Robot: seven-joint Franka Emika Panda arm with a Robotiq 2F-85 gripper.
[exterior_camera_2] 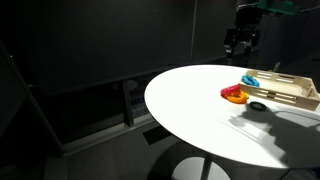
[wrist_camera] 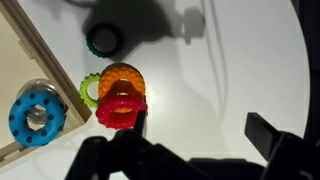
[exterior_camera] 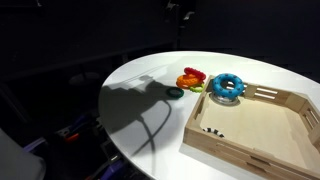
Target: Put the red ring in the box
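Observation:
The gripper needs to next move to the red ring and close on the ring's side [exterior_camera: 190, 70] [wrist_camera: 140, 114] that faces away from the box.
The red ring [wrist_camera: 122, 110] rests partly on top of the orange ring [wrist_camera: 122, 80] and next to a small thin green ring [wrist_camera: 90, 92]. This cluster also shows in both exterior views [exterior_camera: 190, 79] [exterior_camera_2: 234, 96]. The box [exterior_camera: 250, 128], a shallow tray of light wood, stands beside the rings, and it also shows in an exterior view [exterior_camera_2: 292, 92]. My gripper [wrist_camera: 205, 135] is open and empty. It hangs high above the table near the rings [exterior_camera_2: 243, 38]. In the wrist view its left finger overlaps the red ring's edge.
A blue ring [wrist_camera: 35, 115] sits in the box corner nearest the rings [exterior_camera: 226, 86]. A dark green ring [wrist_camera: 104, 40] lies on the table close to the cluster [exterior_camera: 175, 93]. The round white table [exterior_camera: 150, 120] ends at a curved edge.

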